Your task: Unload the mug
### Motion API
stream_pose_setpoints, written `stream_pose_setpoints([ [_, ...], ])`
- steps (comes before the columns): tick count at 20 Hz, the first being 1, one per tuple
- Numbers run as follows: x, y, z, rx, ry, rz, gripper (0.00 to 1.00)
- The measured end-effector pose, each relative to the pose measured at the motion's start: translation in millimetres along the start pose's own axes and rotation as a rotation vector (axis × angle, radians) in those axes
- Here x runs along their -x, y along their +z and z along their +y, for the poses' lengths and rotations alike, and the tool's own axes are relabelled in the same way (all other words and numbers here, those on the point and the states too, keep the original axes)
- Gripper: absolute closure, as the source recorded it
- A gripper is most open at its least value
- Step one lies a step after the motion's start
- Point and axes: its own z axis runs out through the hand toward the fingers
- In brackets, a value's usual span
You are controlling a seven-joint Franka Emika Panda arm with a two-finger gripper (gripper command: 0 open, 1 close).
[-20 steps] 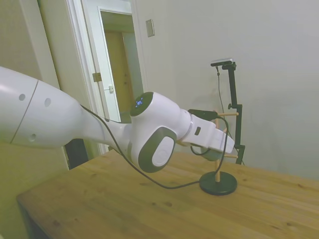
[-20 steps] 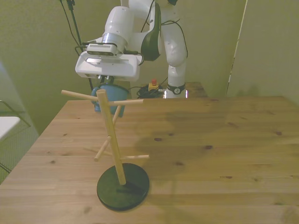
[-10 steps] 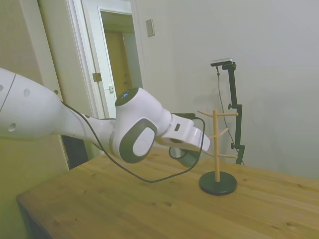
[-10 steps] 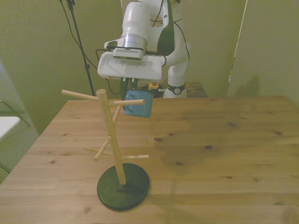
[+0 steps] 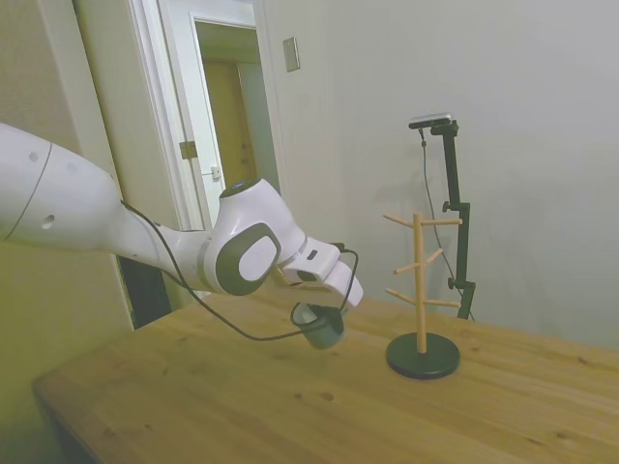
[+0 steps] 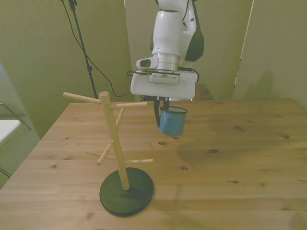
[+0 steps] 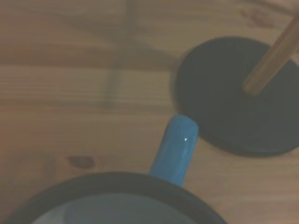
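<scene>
The robot's gripper needs to release the light-blue mug, now hanging just above the table, on the wooden table (image 5: 348, 364) beside the rack's black round base.
The light-blue mug (image 6: 171, 121) with its dark rim hangs tilted a little above the wooden table (image 6: 240, 158), to the front view's right of the rack. My gripper (image 6: 161, 111) is shut on it from above at the rim. From the side, the mug (image 5: 322, 328) sits under the gripper (image 5: 317, 309), clear of the wooden rack (image 5: 419, 286). The rack (image 6: 114, 139) stands on a black round base (image 6: 126, 190) with bare pegs. Up close, the wrist view shows the mug's handle (image 7: 175, 149), its rim (image 7: 112, 184) and the rack base (image 7: 224, 93).
A black cable (image 5: 242, 333) loops below the arm's wrist. A white chair edge (image 6: 7, 129) stands off the table at the front view's left. A doorway (image 5: 227, 126) shows behind the arm in the side view.
The arm has drawn the mug off and away from the rack, toward the front view's right, and lowered it. The mug has swung nearer to upright but is still tilted.
</scene>
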Motion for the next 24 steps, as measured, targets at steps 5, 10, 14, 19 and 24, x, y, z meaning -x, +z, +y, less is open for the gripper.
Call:
stream_pose_setpoints([
  [5, 16.4, 14.4, -11.6, 0.075, 0.022, -0.064, 1.0],
  [10, 3.7, 46.4, -13.2, 0.096, 0.056, -0.123, 1.0],
  [14, -21.2, 90.2, -33.2, 0.143, 0.056, -0.126, 1.0],
  [19, -38.2, 97.2, -56.1, 0.167, 0.047, -0.086, 0.0],
  [24, -44.1, 99.4, -55.2, 0.168, 0.049, -0.074, 0.0],
])
